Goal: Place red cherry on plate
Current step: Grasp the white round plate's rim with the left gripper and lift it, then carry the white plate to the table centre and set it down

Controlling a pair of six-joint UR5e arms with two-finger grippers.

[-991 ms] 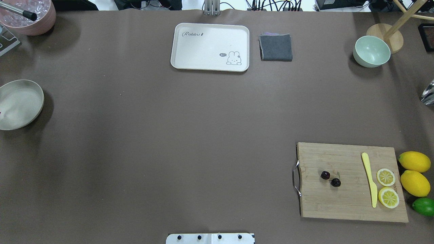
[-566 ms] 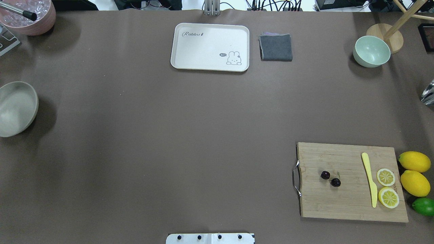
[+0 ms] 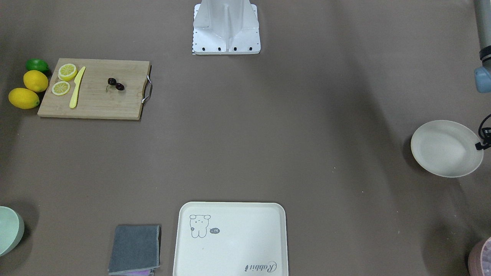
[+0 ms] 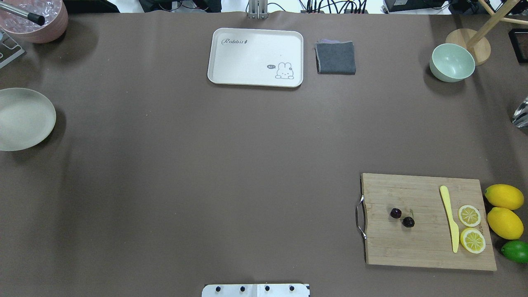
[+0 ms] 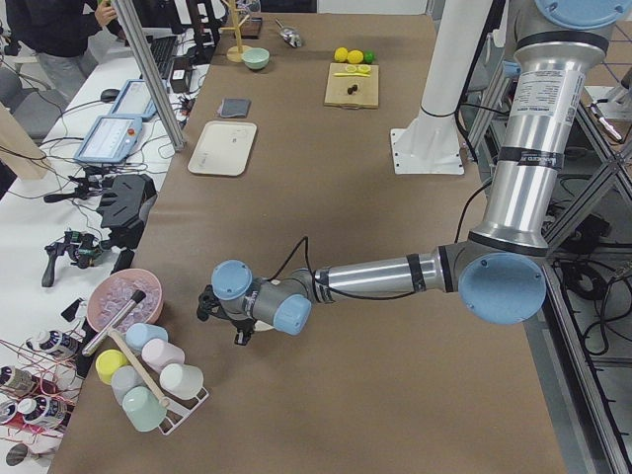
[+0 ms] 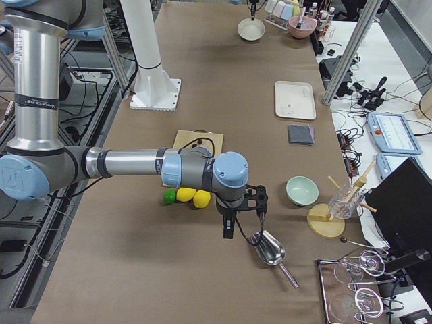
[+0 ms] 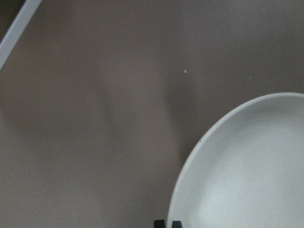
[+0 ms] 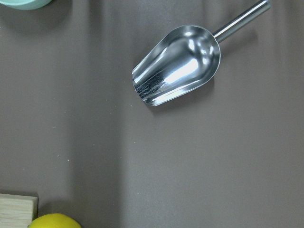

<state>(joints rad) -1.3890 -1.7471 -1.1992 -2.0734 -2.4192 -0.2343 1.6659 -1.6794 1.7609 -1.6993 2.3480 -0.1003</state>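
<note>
My left gripper will put the off-white plate down on the bare table (image 3: 231, 129) between the rabbit tray and the white stand.
The red cherry (image 4: 402, 218), two dark fruits on thin stems, lies on the wooden cutting board (image 4: 412, 247) at the right; it also shows in the front view as the red cherry (image 3: 116, 84). Far off at the table's left edge, the off-white plate (image 4: 24, 119) is held tilted above the table by my left gripper. In the left wrist view my left gripper (image 7: 167, 223) has its two fingertips close together across the plate's rim (image 7: 190, 156), shut on it. My right gripper (image 6: 228, 229) hangs over the table past the lemons, seen only from the side, and I cannot tell whether it is open or shut.
A yellow knife (image 4: 449, 218), lemon slices (image 4: 470, 227), two lemons (image 4: 504, 210) and a lime (image 4: 515, 251) sit by the board. A metal scoop (image 8: 178, 64) lies under my right wrist. At the back are a rabbit tray (image 4: 255, 57), grey cloth (image 4: 335, 57) and green bowl (image 4: 452, 62).
The plate at the left edge has now shifted slightly farther back. The cherry and board have not moved.
</note>
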